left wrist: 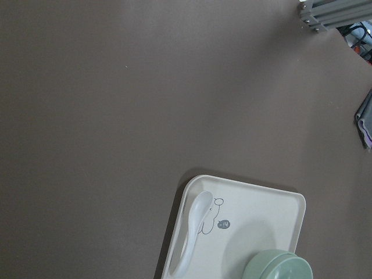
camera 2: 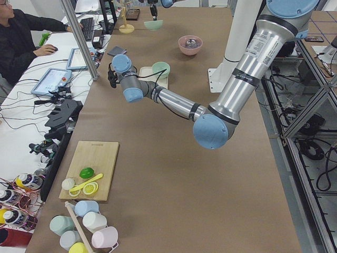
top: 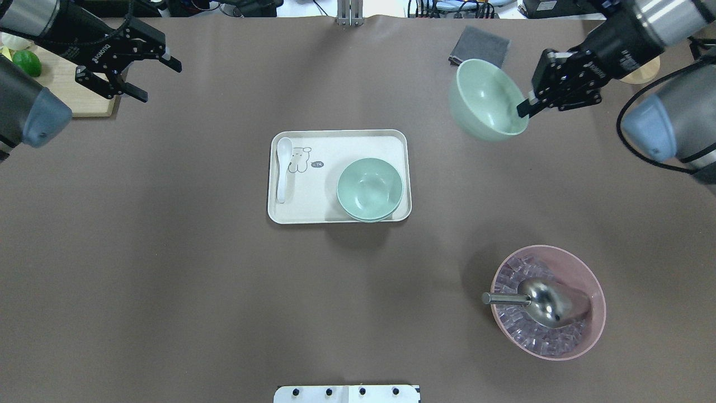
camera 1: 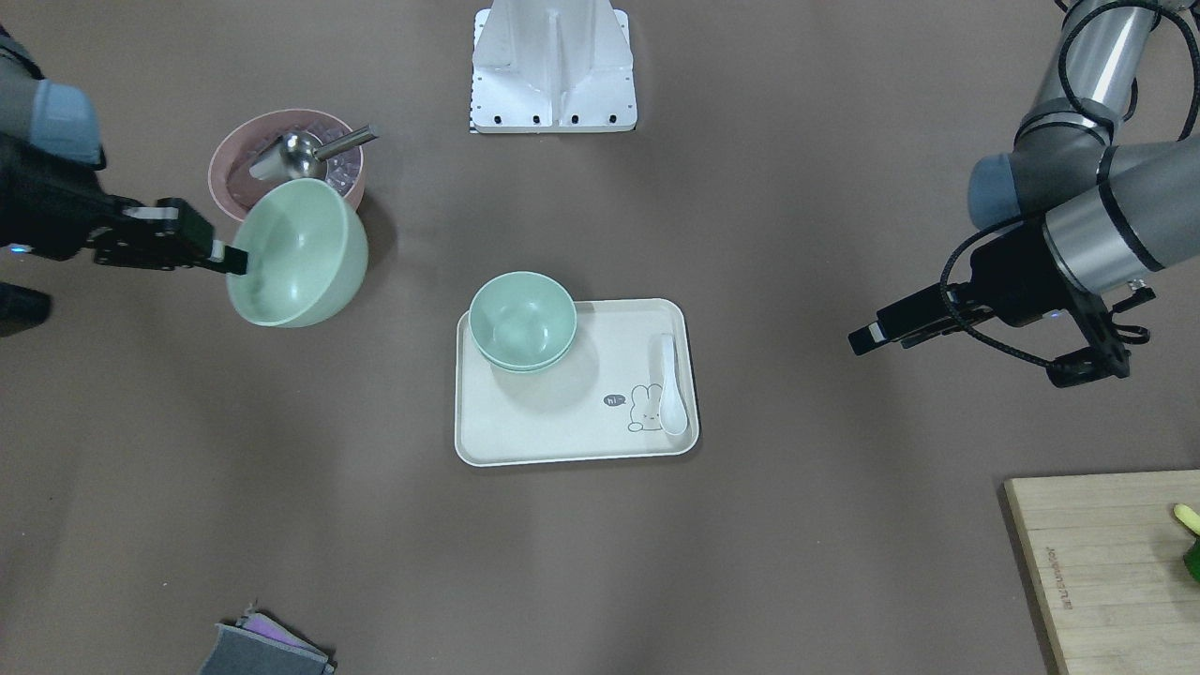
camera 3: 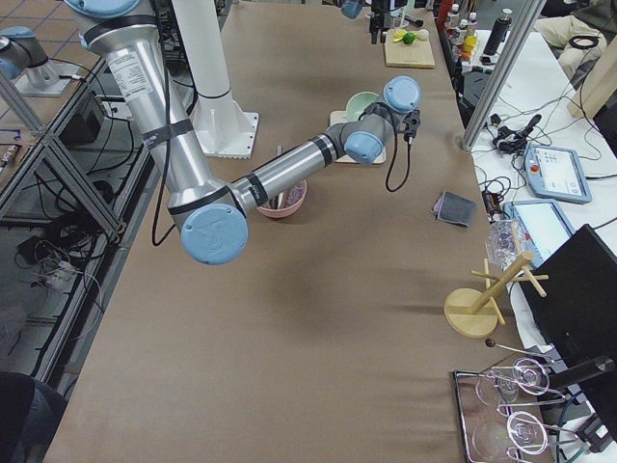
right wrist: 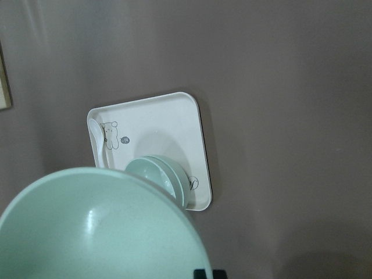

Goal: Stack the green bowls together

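Next, my right gripper lets go of the pale green bowl inside the nested green bowls (camera 1: 520,319) (right wrist: 157,178) on the white tray.
My right gripper (top: 526,106) is shut on the rim of a pale green bowl (top: 489,101) and holds it tilted in the air, far right of the tray; it also shows in the front view (camera 1: 298,253) and fills the right wrist view (right wrist: 99,226). Two more green bowls (top: 369,188) sit nested on the white tray (top: 335,151), at its near right corner; they also show in the front view (camera 1: 522,321). My left gripper (top: 148,78) is open and empty, high at the far left.
A white spoon (top: 282,168) lies on the tray's left side. A pink bowl (top: 593,291) with ice and a metal scoop (top: 537,300) stands near right. A grey cloth (top: 479,46) lies far right. A wooden board (camera 1: 1106,572) with a lime (top: 27,62) sits far left.
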`<state>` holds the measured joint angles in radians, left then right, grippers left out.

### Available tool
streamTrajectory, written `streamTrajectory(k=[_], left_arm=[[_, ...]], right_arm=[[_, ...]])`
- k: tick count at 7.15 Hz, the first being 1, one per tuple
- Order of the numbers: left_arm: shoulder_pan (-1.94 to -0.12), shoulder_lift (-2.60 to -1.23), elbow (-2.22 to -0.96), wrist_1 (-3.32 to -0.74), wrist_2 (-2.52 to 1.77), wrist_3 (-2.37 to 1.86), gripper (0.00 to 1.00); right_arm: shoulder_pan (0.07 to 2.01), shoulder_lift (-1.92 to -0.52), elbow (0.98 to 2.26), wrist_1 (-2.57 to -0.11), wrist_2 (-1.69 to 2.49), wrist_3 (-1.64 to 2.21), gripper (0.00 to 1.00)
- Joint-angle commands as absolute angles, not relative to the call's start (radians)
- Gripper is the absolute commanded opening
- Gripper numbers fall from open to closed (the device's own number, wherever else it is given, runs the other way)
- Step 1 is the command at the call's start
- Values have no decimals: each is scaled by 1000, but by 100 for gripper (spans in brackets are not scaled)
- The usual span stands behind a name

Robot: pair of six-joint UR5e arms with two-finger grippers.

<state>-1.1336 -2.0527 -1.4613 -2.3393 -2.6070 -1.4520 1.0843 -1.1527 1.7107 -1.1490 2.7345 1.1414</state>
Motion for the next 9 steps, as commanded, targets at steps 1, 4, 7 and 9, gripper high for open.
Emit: streamTrajectory(k=[1, 4, 7, 9], left_arm=[[-1135, -2051, -1459, -2338, -2612, -1451, 98], [-1135, -2051, -1454, -2339, -2612, -1451, 98], [-1135, -2049, -1453, -2338, -2611, -1451, 98], [-1135, -2048, -1450, -2338, -2611, -1451, 98]], right_arm=[[916, -1135, 1738, -1146, 2579, 1150, 0], [807, -1100, 1724, -1134, 2403, 1150, 0], [756, -998, 1616, -1135, 2301, 1154, 0], [750, -985, 1597, -1135, 2298, 1154, 0]])
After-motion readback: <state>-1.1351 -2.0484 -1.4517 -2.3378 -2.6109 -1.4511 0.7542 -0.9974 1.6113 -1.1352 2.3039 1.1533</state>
